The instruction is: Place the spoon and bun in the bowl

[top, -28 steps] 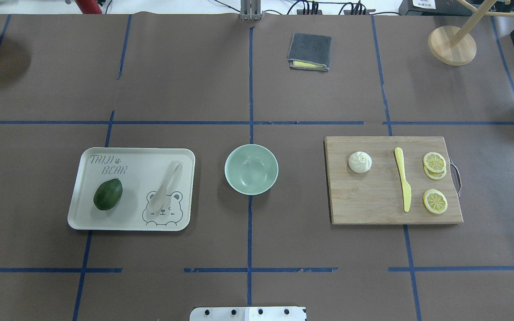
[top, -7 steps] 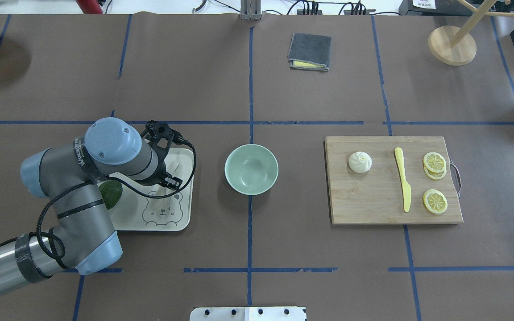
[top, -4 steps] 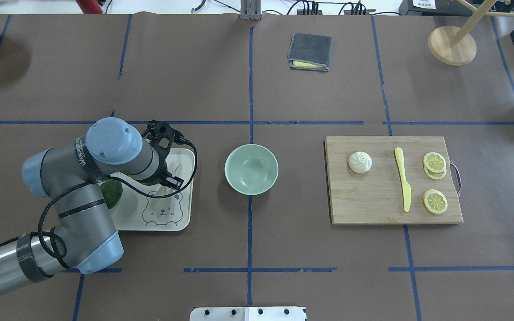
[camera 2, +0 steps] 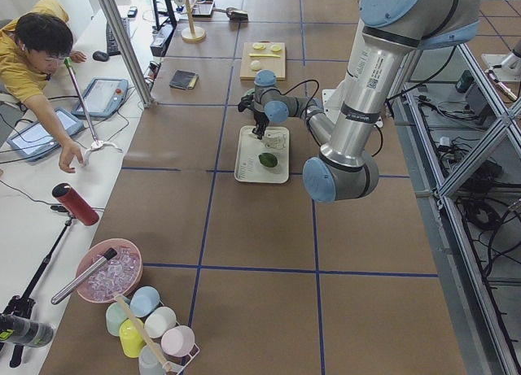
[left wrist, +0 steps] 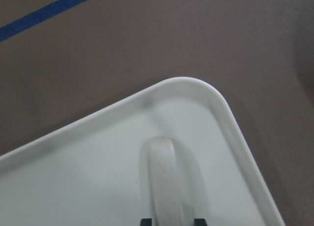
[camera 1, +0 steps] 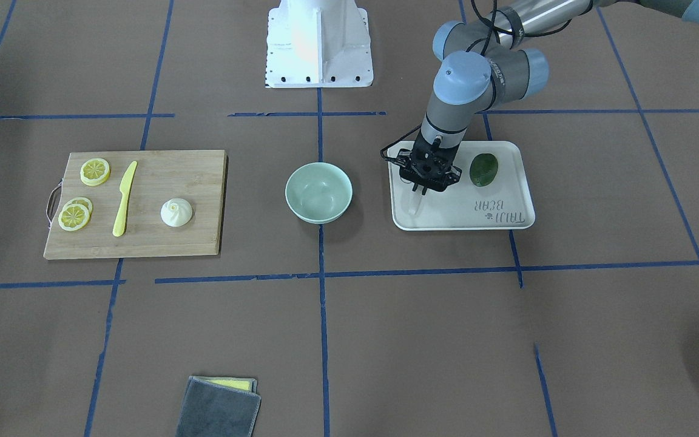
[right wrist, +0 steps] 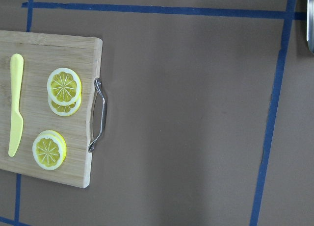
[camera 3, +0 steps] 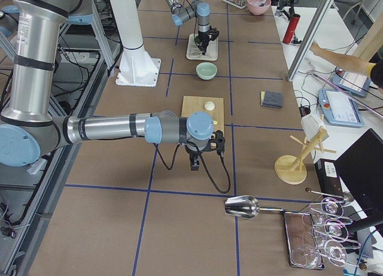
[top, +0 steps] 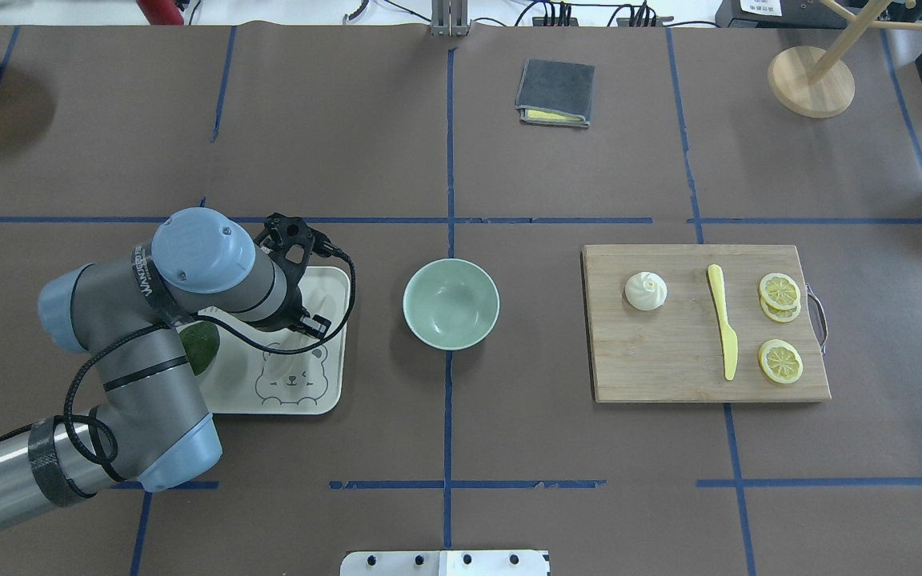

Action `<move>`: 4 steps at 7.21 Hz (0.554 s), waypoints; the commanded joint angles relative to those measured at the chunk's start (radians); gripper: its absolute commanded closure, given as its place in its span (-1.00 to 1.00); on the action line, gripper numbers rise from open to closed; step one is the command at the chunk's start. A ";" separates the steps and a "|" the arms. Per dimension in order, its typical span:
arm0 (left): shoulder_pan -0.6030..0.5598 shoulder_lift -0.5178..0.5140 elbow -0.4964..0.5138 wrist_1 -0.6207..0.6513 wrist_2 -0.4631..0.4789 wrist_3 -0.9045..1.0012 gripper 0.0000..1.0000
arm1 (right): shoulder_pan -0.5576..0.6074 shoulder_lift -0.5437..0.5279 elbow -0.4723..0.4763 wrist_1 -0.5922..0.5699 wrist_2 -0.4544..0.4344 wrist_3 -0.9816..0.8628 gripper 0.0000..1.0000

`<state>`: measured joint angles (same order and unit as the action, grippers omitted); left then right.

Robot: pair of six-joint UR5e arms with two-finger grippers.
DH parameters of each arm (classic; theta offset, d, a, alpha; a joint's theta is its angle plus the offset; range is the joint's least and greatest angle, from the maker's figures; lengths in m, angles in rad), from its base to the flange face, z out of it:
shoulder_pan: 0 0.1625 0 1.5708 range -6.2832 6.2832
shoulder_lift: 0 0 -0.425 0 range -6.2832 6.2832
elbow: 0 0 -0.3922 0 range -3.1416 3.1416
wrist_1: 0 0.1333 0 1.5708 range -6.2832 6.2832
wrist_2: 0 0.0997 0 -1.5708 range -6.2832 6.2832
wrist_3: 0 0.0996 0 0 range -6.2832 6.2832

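Note:
Next, my left gripper lets go of the whitish spoon inside the mint-green bowl [camera 1: 328,210], with the spoon's handle leaning over the bowl's rim.
The whitish spoon [left wrist: 164,179] lies on the cream tray [camera 1: 507,221], left of the mint-green bowl [top: 450,304] in the overhead view. My left gripper [camera 1: 425,184] is down over the spoon. In the left wrist view its two fingertips [left wrist: 146,221] stand clear of the handle's sides, so it is not yet shut on the spoon, which rests on the tray. The white bun [top: 646,290] sits on the wooden cutting board [top: 669,360], right of the bowl. My right gripper [camera 3: 194,162] shows only in the exterior right view, beyond the board's handle end; I cannot tell whether it is open or shut.
A dark green fruit [camera 1: 483,169] lies on the tray beside my left wrist. A yellow knife [top: 723,320] and lemon slices [top: 779,360] lie on the board. A grey cloth [top: 555,92] and a wooden stand [top: 811,80] are at the back. A metal scoop [camera 3: 242,207] lies at the right end.
The left arm came in over the tray and went down onto the spoon. In the last second it has barely shifted. The bowl, bun and board have not moved.

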<state>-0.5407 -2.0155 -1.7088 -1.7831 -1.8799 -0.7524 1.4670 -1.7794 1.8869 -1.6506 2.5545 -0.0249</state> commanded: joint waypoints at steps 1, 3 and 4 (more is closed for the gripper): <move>-0.010 -0.026 -0.017 0.008 -0.002 -0.010 1.00 | 0.001 0.000 0.000 0.000 0.000 0.000 -1.00; -0.027 -0.119 -0.016 -0.001 -0.005 -0.094 1.00 | 0.001 0.000 0.001 0.000 0.001 0.002 -1.00; -0.025 -0.179 -0.011 -0.005 -0.005 -0.199 1.00 | 0.000 0.000 0.001 0.000 0.001 0.000 -1.00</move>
<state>-0.5650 -2.1263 -1.7249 -1.7824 -1.8848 -0.8467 1.4677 -1.7794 1.8881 -1.6505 2.5554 -0.0235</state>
